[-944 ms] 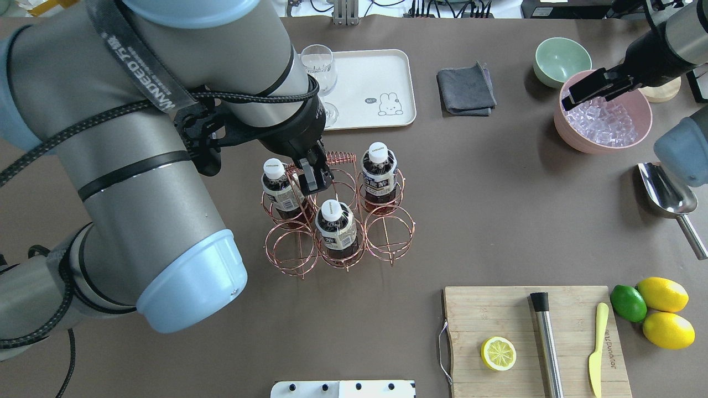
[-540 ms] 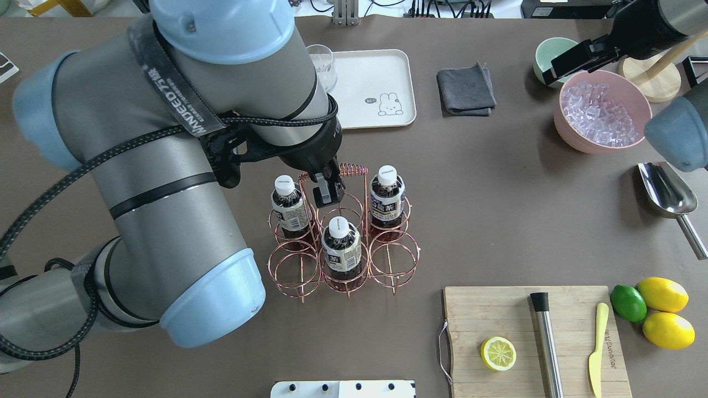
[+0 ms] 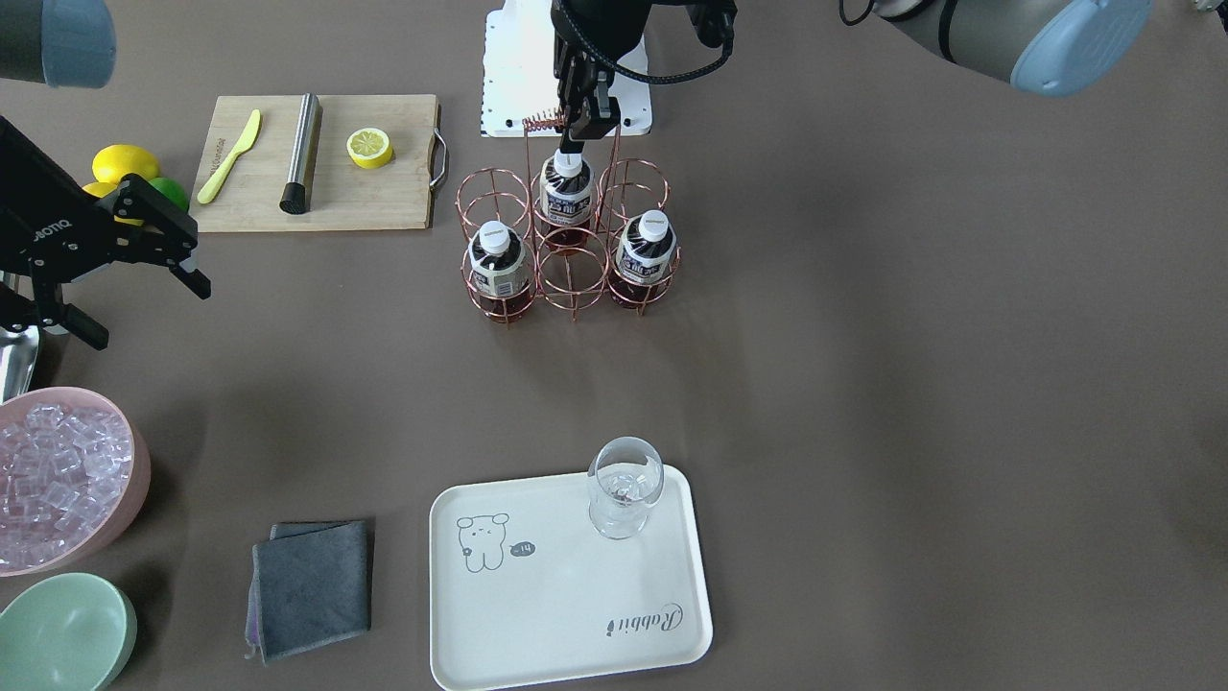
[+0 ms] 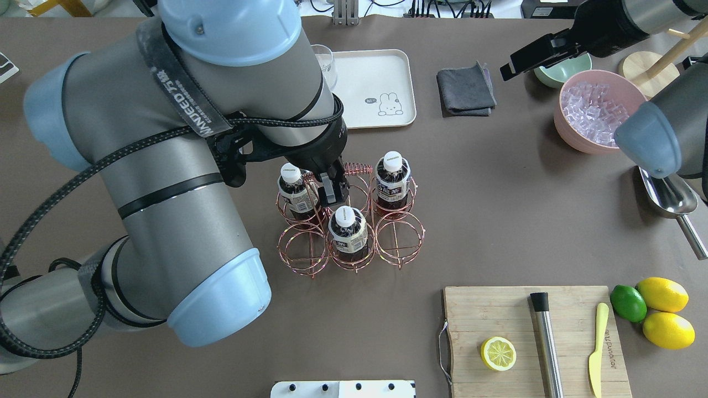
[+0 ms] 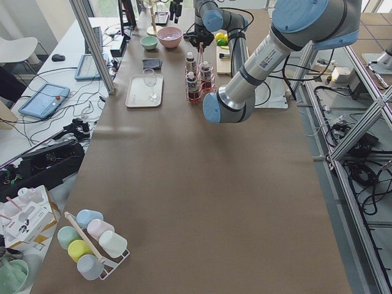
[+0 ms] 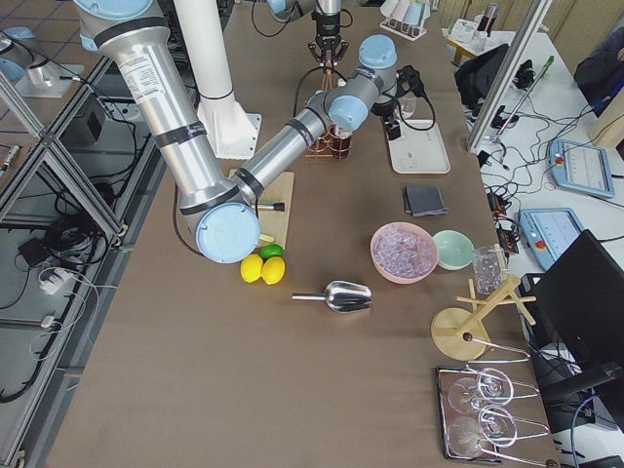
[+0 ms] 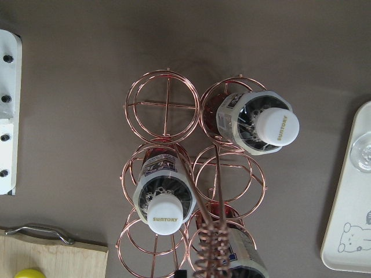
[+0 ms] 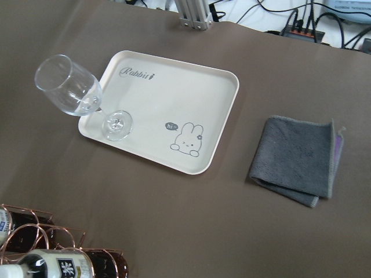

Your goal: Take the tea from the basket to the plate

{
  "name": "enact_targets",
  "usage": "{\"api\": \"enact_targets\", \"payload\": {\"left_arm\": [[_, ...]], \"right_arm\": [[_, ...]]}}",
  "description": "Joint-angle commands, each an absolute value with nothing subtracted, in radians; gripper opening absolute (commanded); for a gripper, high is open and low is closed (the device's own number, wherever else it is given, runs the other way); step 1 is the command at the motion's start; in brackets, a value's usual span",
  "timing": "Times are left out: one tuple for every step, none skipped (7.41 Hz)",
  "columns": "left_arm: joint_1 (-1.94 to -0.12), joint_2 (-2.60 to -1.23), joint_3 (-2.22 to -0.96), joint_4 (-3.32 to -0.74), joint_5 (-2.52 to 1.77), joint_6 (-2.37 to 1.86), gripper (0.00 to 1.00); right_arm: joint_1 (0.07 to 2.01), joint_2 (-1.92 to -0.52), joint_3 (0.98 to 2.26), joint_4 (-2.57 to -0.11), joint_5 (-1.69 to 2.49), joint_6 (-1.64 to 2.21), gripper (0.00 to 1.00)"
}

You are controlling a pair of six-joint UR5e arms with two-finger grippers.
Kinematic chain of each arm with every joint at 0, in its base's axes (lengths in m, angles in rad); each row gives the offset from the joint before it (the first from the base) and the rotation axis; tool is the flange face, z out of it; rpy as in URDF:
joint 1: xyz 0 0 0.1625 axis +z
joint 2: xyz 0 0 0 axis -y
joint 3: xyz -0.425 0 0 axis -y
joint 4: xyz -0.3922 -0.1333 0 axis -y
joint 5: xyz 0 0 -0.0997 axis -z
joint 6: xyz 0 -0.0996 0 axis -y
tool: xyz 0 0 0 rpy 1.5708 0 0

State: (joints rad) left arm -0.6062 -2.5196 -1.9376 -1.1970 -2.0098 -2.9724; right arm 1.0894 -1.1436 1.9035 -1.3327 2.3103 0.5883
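My right gripper is to go next to the white cap (image 3: 494,236) (image 8: 10,271) of the tea bottle nearest the cutting board and close there.
The copper wire basket (image 4: 399,243) hangs from my left gripper above mid-table with three tea bottles in its cells: back left (image 4: 293,190), back right (image 4: 392,177) and front middle (image 4: 345,232). My left gripper (image 4: 330,193) is shut on the basket's tall wire handle, above the bottles; the front-facing view shows it too (image 3: 580,125). The left wrist view looks down on the basket (image 7: 168,103) and the handle coil. The basket does not rest on the table. The cream plate (image 4: 376,88) lies behind it. My right gripper (image 4: 511,63) is open and empty beside the grey cloth.
A wine glass (image 3: 624,485) stands on the plate's corner. A grey cloth (image 4: 466,89), a pale green bowl (image 4: 558,72) and a pink bowl of ice (image 4: 594,113) are at the back right. A metal scoop (image 4: 666,193), a cutting board (image 4: 534,340) and lemons (image 4: 664,312) lie on the right.
My left gripper has moved to the right, and the basket with its bottles has moved with it. My right gripper has left the ice bowl and swung back and left towards the cloth.
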Motion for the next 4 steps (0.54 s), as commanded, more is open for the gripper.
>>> {"api": "enact_targets", "payload": {"left_arm": [[-0.592,-2.517,-1.924,-1.203,-2.003,-2.947,0.00],[-0.592,-2.514,-1.925,-1.203,-2.003,-2.944,0.00],[-0.592,-2.514,-1.927,-1.204,-2.003,-2.947,0.00],[-0.592,-2.513,-1.925,-1.212,-2.003,-2.947,0.00]], "right_arm": [[1.052,-1.124,1.917,-1.267,2.316,0.411,1.00],[1.034,-1.115,1.914,-1.263,2.297,0.379,1.00],[1.000,-1.108,1.911,-1.215,2.278,0.374,1.00],[0.924,-1.118,1.907,-1.147,2.249,0.374,1.00]]}}
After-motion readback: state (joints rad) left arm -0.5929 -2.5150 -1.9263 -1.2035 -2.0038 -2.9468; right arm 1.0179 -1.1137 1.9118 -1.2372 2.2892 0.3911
